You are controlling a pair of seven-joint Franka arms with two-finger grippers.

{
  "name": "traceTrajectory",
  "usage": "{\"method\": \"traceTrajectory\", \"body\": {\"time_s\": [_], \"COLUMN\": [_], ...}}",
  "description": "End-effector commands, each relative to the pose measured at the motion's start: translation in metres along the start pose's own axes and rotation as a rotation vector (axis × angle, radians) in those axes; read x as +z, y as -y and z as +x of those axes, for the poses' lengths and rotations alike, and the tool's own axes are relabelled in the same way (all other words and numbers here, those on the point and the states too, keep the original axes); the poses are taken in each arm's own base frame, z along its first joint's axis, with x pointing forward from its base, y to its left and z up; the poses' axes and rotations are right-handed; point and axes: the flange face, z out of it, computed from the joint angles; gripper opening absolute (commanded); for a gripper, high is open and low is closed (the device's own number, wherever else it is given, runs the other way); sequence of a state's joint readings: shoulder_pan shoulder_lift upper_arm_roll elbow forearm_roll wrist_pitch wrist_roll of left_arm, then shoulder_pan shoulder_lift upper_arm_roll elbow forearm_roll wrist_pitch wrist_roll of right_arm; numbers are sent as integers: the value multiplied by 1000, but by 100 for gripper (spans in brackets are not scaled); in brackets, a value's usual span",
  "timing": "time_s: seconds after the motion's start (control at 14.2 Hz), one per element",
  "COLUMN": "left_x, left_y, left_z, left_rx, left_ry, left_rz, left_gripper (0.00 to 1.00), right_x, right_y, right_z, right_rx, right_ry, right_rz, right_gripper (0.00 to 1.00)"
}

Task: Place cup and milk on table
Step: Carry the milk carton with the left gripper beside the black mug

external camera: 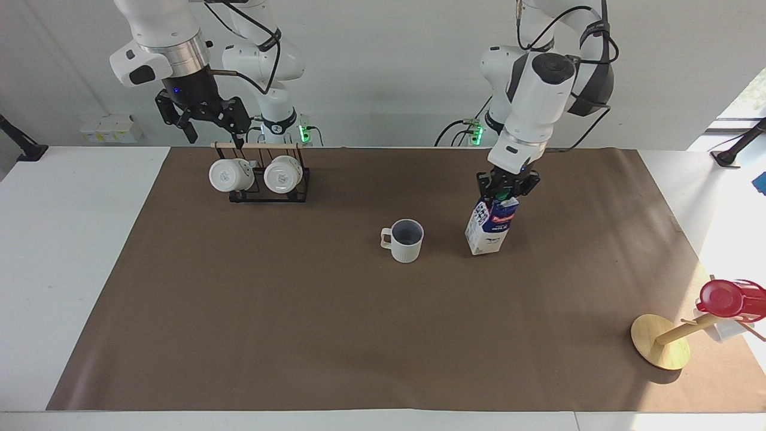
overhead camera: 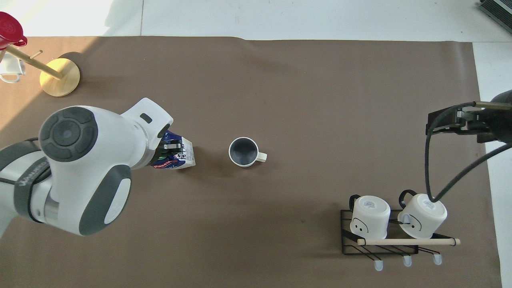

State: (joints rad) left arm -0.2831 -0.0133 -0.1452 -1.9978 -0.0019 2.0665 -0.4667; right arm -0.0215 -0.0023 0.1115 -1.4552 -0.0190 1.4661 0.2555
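Note:
I will release the milk, now hanging slightly tilted beside the cup, from my left gripper on the brown sheet [overhead camera: 203,149], next to the off-white ribbed cup, opposite its handle.
The off-white ribbed cup [external camera: 408,240] [overhead camera: 243,152] stands upright in the middle of the table's brown sheet [external camera: 299,335] [overhead camera: 320,100], dark inside, with nothing touching it. Beside it, toward the left arm's end, the blue-and-white milk [external camera: 488,230] [overhead camera: 180,154] hangs slightly tilted. My left gripper [external camera: 505,193] [overhead camera: 170,147] is shut on its slanted top. The carton's base is at or just above the sheet; I cannot tell which. My right gripper [external camera: 216,134] [overhead camera: 440,124] waits open in the air over the mug rack, holding nothing.
A black wire rack [external camera: 260,176] [overhead camera: 394,224] with two smiley-faced white mugs stands at the right arm's end, near the robots. An upright wooden stand [external camera: 661,350] [overhead camera: 60,72] carrying a shiny red cup [external camera: 727,297] [overhead camera: 9,30] sits at the left arm's end.

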Motion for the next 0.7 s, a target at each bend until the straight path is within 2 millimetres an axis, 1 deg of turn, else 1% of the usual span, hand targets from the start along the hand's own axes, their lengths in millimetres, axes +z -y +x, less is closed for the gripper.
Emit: {"method": "traceTrajectory", "body": {"time_s": [0.0,0.35,0.42,0.63], "left_x": [9,7,11,15], "left_y": [-25,-30,-30,-32], "left_z": [6,7,8,6], "left_rx": [-32,-32,-32,-26], "left_ry": [-22,-47,-48,-50], "left_rz": [17,1,-1,-3], "left_gripper": [45,45,45,45], "right_x": [0,0,0,0], "right_y": [-6,-6,-6,-6], "right_z": [-3,-3,-3,-3], "right_rx": [-17,-17,-17,-17], "right_ry": [-5,-5,-5,-5], "right_rz": [18,18,18,18], "right_gripper": [100,100,100,100]}}
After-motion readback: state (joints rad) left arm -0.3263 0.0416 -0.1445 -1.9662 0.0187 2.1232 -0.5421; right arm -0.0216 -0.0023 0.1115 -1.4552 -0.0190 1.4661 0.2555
